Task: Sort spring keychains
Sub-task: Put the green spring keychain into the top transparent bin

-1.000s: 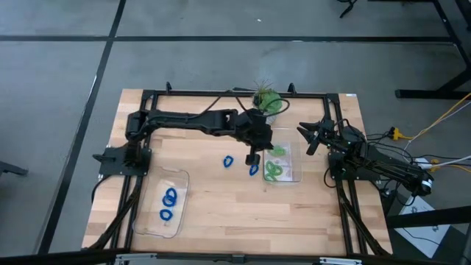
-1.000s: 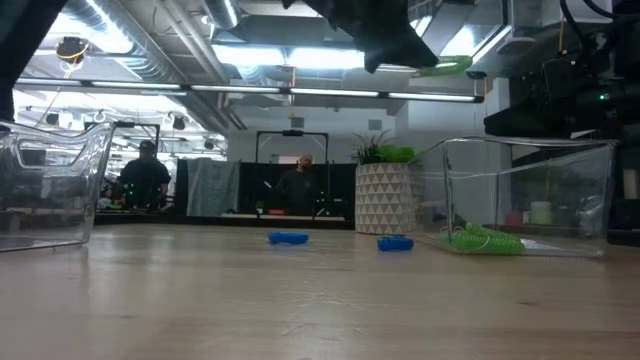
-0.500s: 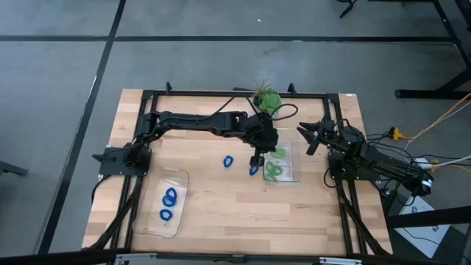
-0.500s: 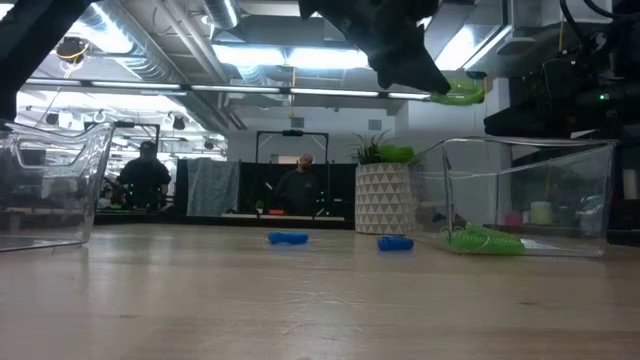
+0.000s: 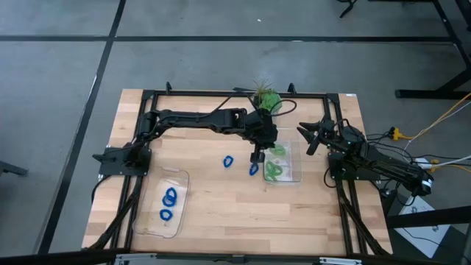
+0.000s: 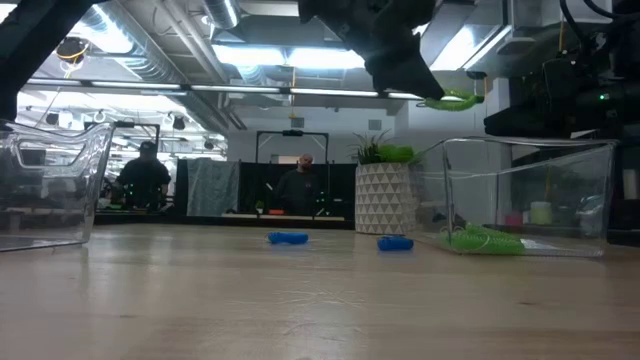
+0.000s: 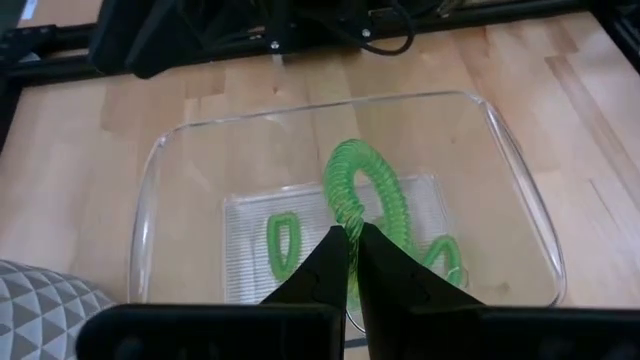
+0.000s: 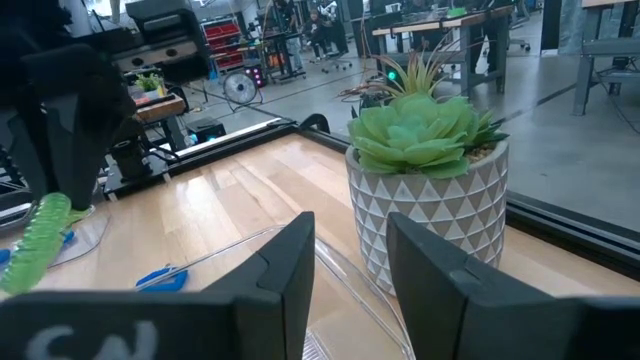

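Note:
I will release the green keychain from my left gripper against the lone green keychain nearest the plant pot (image 5: 276, 153) (image 7: 296, 284) in the clear tray.
My left gripper (image 7: 352, 238) hangs over the clear right tray (image 5: 297, 171), shut on a light green spring keychain (image 7: 368, 195). More green keychains (image 5: 275, 171) lie on that tray's floor (image 7: 282, 241). Two blue keychains (image 5: 228, 160) (image 5: 254, 170) lie on the table left of that tray, seen low (image 6: 288, 238) (image 6: 395, 242). Three more blue ones (image 5: 168, 204) lie in the clear left tray (image 5: 182, 177). My right gripper (image 5: 307, 137) waits open near the table's right edge, touching nothing (image 8: 350, 260). My left gripper pinches the green keychain's coil at one end of the loop (image 7: 345, 217) between its two fingertips, coming from above and pointing down. The loop is lifted clear above the right tray and sticks out sideways from the fingers (image 6: 448, 99).
A green plant in a white patterned pot (image 5: 266, 98) stands at the far edge just behind the right tray (image 8: 425, 190). The black frame rail (image 5: 221, 93) runs along the far side. Bare wood lies between the two trays. People show in the room beyond.
My left gripper has carried the green keychain a little toward the table's right and slightly down, over the right tray. The keychain has stayed in the fingers throughout.

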`<control>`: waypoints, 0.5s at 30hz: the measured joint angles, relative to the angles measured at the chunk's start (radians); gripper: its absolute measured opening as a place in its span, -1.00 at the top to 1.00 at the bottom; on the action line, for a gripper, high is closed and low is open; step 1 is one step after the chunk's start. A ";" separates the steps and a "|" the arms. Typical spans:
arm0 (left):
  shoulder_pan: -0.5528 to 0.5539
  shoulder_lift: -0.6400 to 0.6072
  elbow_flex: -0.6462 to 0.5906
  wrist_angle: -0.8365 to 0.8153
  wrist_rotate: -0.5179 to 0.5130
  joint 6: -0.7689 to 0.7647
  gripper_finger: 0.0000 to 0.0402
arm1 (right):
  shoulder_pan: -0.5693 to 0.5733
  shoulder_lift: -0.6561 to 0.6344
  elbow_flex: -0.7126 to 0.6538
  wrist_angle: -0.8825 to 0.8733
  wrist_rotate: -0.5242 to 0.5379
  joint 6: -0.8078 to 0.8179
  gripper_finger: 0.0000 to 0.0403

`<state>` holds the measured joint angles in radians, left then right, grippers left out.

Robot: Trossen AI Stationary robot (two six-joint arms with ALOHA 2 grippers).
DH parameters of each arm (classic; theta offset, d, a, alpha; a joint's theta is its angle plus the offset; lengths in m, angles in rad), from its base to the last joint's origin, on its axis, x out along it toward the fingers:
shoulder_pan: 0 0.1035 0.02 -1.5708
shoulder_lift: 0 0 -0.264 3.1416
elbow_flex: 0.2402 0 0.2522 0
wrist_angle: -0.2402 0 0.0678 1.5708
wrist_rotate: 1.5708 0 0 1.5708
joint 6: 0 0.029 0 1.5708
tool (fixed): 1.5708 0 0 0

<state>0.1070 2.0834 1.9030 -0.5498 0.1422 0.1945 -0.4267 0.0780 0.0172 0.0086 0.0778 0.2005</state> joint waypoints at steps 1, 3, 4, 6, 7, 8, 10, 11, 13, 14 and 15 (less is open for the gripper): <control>0.000 0.000 0.000 0.005 -0.002 -0.001 0.96 | 0.000 0.000 0.000 0.000 0.000 0.000 0.37; 0.000 0.000 0.000 0.009 -0.017 -0.001 0.96 | 0.000 0.000 0.000 0.000 0.000 0.000 0.37; 0.000 0.000 0.000 0.008 -0.028 -0.001 0.96 | 0.000 0.000 0.000 0.000 0.000 0.000 0.37; 0.000 0.010 0.001 0.018 -0.048 -0.007 0.96 | 0.000 0.000 0.000 0.000 0.000 0.000 0.37; 0.000 0.015 0.001 0.014 -0.052 -0.013 0.96 | 0.000 0.000 0.000 0.000 0.000 0.000 0.37; 0.000 0.022 0.001 0.002 -0.050 -0.022 0.96 | 0.000 0.000 0.000 0.000 0.000 0.000 0.37; 0.000 0.043 0.002 0.012 -0.049 -0.025 0.96 | 0.000 0.000 0.000 0.000 0.000 0.000 0.37; 0.000 0.048 0.000 -0.011 -0.049 -0.025 0.96 | 0.000 0.000 0.000 0.000 0.000 0.000 0.37; 0.000 0.066 0.000 0.004 -0.050 -0.025 0.96 | 0.000 0.000 0.000 0.000 0.001 0.000 0.37; 0.000 0.070 0.000 0.007 -0.049 -0.027 0.96 | 0.000 0.000 0.000 0.000 0.000 0.000 0.37; 0.000 0.071 0.000 -0.009 -0.048 -0.027 0.96 | 0.000 0.000 0.000 0.000 -0.001 0.000 0.37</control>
<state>0.1066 2.1544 1.9027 -0.5591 0.0939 0.1671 -0.4267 0.0780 0.0170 0.0086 0.0766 0.2005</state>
